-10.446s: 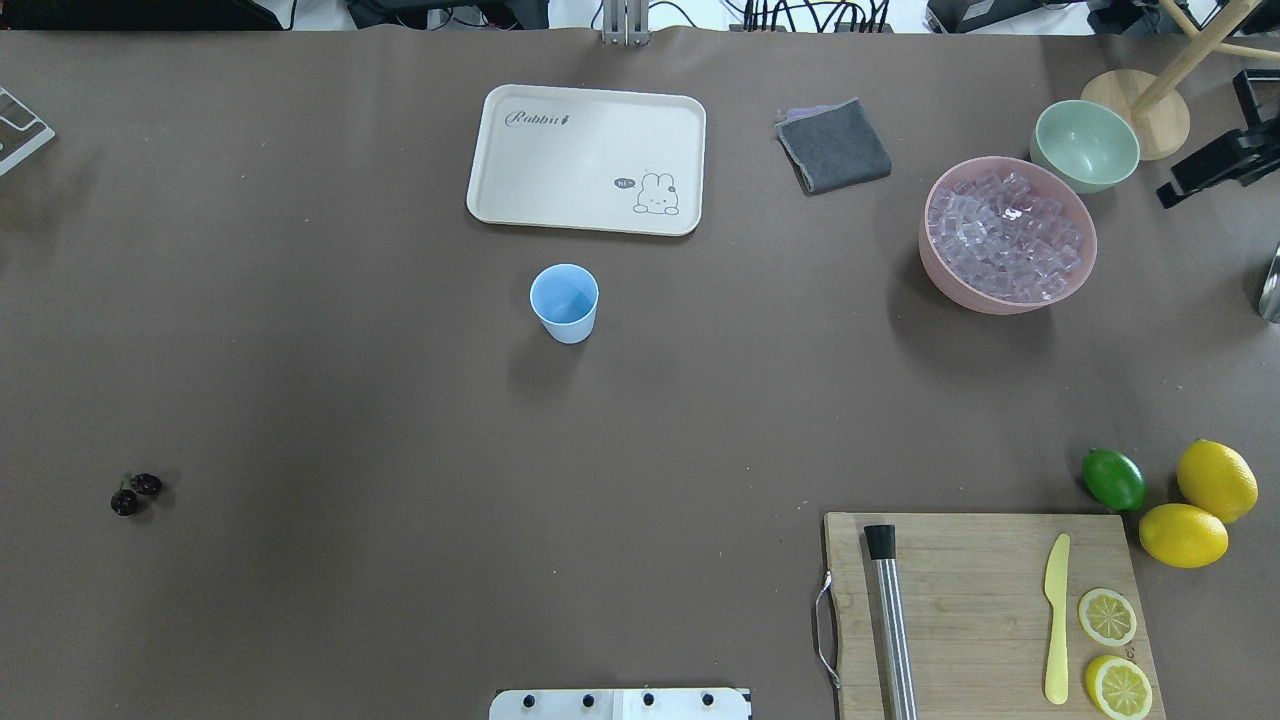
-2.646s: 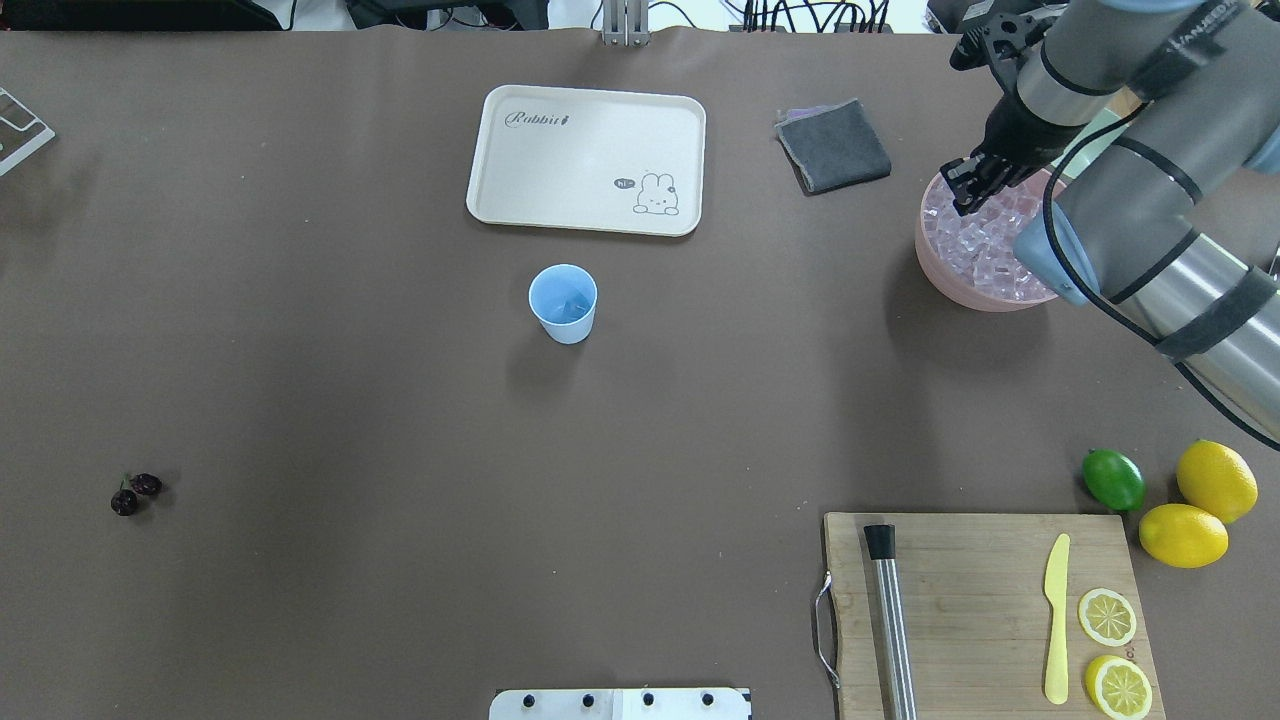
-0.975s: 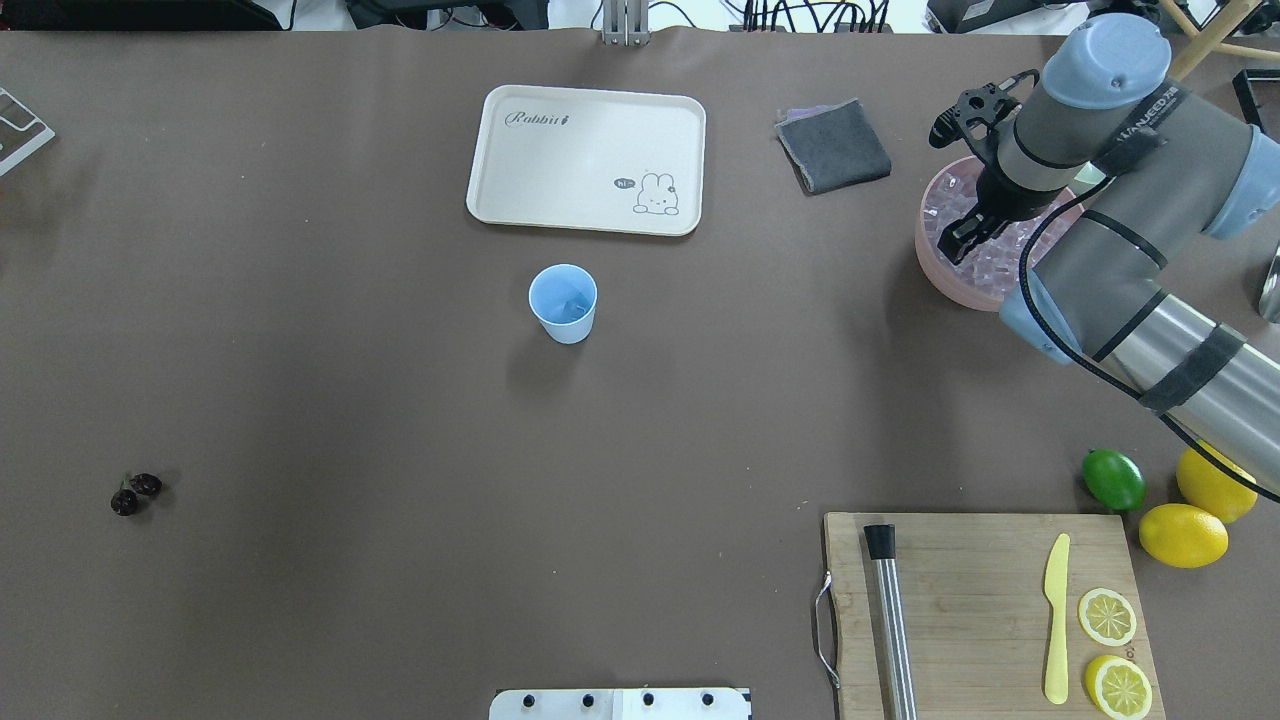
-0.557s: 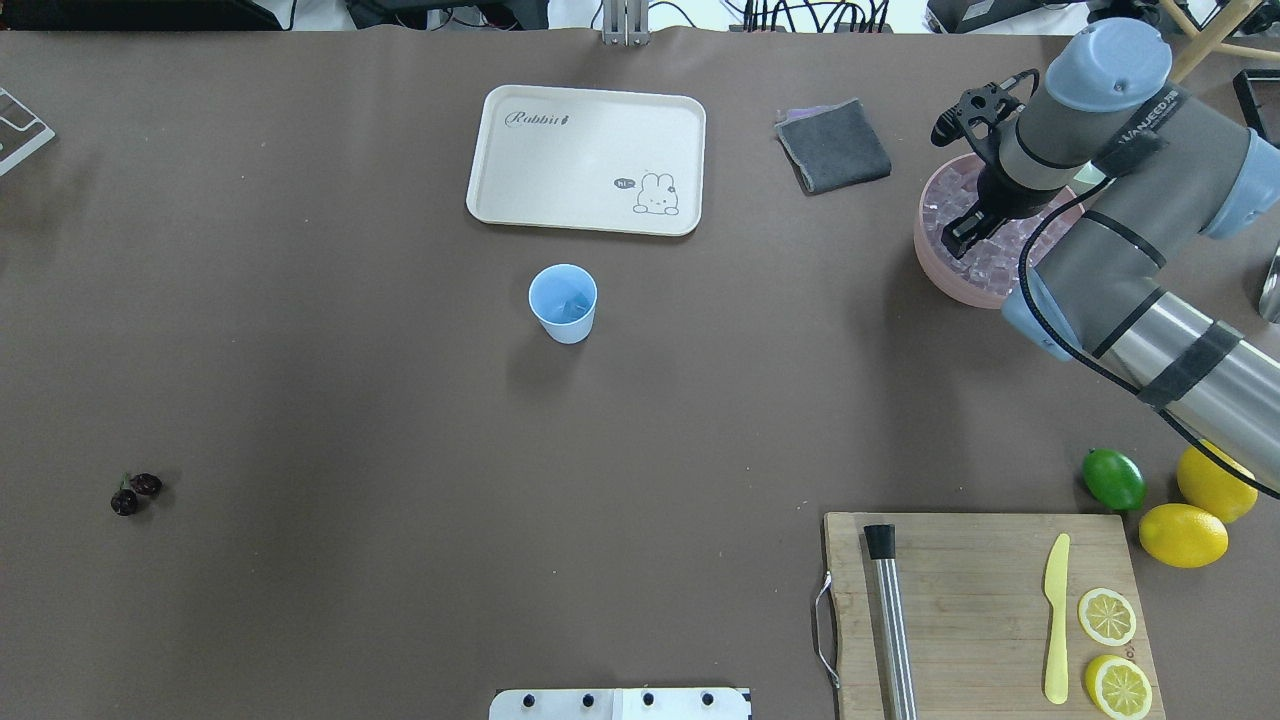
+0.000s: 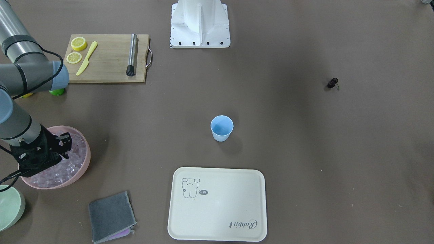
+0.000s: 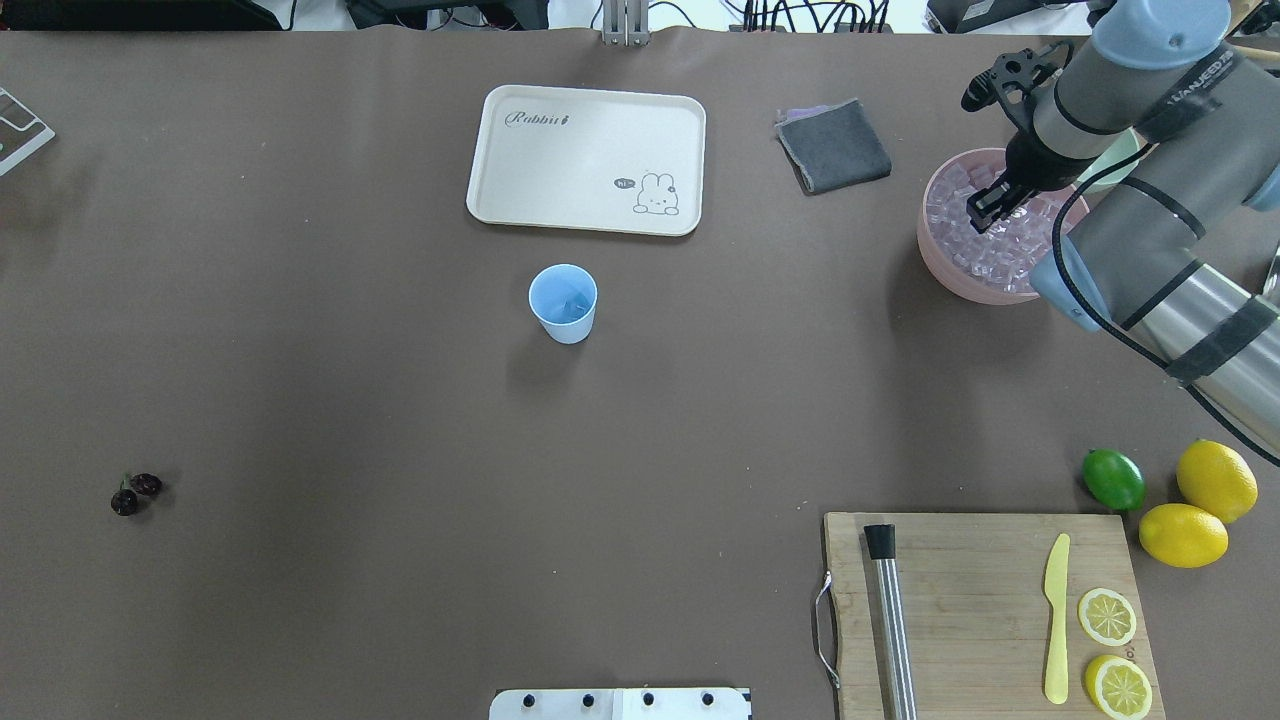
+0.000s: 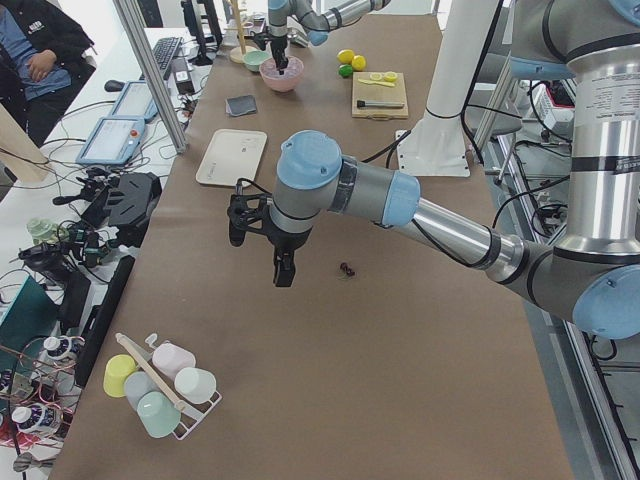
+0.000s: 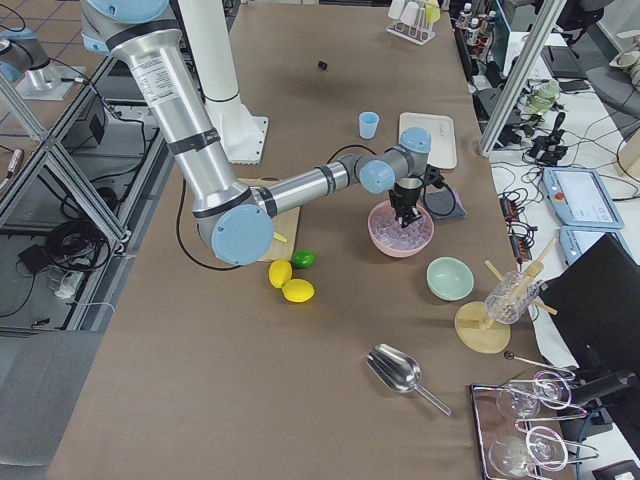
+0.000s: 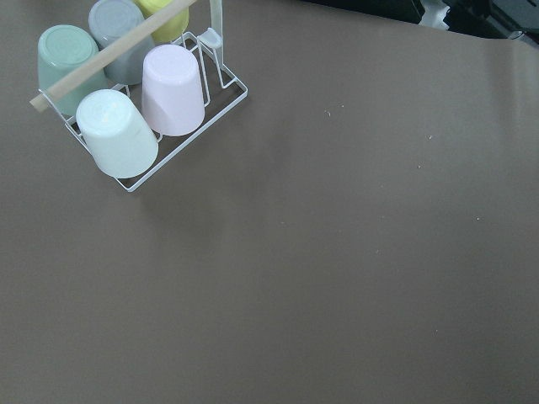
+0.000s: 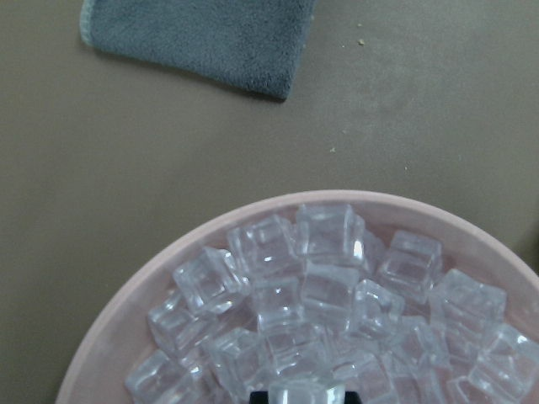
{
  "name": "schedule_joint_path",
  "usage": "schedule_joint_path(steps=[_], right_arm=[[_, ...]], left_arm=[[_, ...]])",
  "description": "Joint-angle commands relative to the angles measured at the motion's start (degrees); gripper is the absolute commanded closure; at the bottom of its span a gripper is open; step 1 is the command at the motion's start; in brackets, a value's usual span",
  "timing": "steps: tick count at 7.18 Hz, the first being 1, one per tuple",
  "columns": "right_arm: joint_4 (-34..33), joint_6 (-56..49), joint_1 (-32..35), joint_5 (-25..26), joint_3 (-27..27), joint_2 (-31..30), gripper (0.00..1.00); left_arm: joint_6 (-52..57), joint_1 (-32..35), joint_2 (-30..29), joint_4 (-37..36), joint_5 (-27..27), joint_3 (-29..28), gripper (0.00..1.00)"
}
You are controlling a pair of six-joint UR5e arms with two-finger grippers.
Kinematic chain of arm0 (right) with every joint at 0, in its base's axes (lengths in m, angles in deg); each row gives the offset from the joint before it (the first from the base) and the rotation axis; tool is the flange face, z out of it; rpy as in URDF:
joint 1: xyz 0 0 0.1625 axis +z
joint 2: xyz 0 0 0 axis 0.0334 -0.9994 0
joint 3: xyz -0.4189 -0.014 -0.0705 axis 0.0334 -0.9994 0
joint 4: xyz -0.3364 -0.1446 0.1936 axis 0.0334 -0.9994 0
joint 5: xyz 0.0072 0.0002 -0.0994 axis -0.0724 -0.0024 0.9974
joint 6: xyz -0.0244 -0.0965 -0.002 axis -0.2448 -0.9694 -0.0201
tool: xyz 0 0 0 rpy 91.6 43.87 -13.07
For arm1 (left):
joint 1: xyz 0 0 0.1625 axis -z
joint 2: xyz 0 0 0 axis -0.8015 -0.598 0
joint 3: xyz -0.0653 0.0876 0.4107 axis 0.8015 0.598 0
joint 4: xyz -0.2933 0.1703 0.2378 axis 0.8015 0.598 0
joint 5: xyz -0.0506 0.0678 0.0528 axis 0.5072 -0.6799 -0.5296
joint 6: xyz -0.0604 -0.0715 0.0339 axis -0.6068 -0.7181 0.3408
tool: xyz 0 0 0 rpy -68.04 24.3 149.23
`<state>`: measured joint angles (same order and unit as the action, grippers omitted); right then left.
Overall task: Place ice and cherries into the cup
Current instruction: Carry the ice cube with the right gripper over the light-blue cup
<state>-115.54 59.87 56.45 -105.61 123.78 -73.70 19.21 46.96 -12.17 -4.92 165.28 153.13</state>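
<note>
The robot's right gripper should release the ice cube inside the light-blue cup (image 5: 222, 130) that stands between the white base and the cream tray.
The light-blue cup (image 6: 563, 300) (image 5: 221, 127) stands upright mid-table with something glassy inside it. The dark cherries (image 6: 135, 493) (image 5: 333, 82) lie far off on the robot's left side. Ice (image 6: 958, 215) (image 10: 328, 269) fills the pink bowl (image 6: 935, 268) (image 5: 84, 159). My right gripper (image 6: 986, 211) (image 5: 65, 139) hangs over the bowl's middle. In the right wrist view its fingertips (image 10: 299, 396) are shut on one ice cube at the bottom edge. My left gripper (image 7: 284, 272) hovers near the cherries (image 7: 347, 269); I cannot tell if it is open or shut.
A cream tray (image 6: 585, 160) lies behind the cup, a grey cloth (image 6: 833, 145) beside the bowl. A pale green bowl (image 5: 8, 206) stands behind the pink one. The cutting board (image 6: 980, 600), lime (image 6: 1113, 479) and lemons (image 6: 1183, 535) sit front right. A cup rack (image 9: 135, 93) is below the left wrist.
My right arm came in over the pink bowl, dipped among the ice at its left side, and has now risen and shifted toward the bowl's middle. Cup and cherries have not moved.
</note>
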Motion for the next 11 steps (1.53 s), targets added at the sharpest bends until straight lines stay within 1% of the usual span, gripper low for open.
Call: schedule_joint_path(steps=[1, 2, 3, 4, 5, 6, 7, 8, 9, 10, 11], right_arm=[[-13.1, 5.4, -0.1, -0.5, 3.9, 8.0, 0.82], [-15.3, 14.9, -3.4, -0.2, 3.9, 13.4, 0.82], [-15.3, 24.7, -8.0, 1.1, 3.4, 17.9, 0.82], [-15.5, 32.2, -11.7, 3.1, 3.2, 21.7, 0.82], [-15.7, 39.5, -16.0, 4.9, -1.4, 28.4, 0.82], [-15.3, 46.2, -21.1, 10.0, -9.6, 36.6, 0.82], [-14.5, 49.1, -24.9, 12.2, -10.8, 38.1, 0.82], [-11.3, 51.1, -26.8, 13.7, -10.9, 37.5, 0.81], [-10.0, 51.5, -27.1, 14.9, -11.3, 37.1, 0.81], [-9.7, 50.8, -27.1, 15.1, -11.3, 35.4, 0.79], [-8.5, 50.8, -27.1, 15.9, -11.3, 35.3, 0.73]], left_arm=[[0.0, 0.0, 0.0, 0.1, 0.0, -0.1, 0.02], [0.0, 0.0, -0.1, 0.1, 0.0, -0.3, 0.02], [0.0, 0.0, 0.0, 0.0, 0.0, -0.3, 0.02], [0.0, 0.0, 0.0, 0.0, 0.0, -0.5, 0.02], [0.0, 0.0, -0.1, 0.1, 0.0, -0.7, 0.02], [0.1, 0.0, -0.1, 0.1, 0.0, -1.1, 0.02], [0.2, 0.0, -0.1, 0.2, 0.0, -1.3, 0.02], [0.3, 0.0, 0.0, 0.2, 0.0, -1.4, 0.02], [0.3, 0.0, -0.1, 0.2, 0.0, -1.5, 0.02], [0.3, 0.0, 0.0, 0.1, 0.0, -1.5, 0.02], [0.3, 0.0, 0.0, 0.1, 0.0, -1.6, 0.02]])
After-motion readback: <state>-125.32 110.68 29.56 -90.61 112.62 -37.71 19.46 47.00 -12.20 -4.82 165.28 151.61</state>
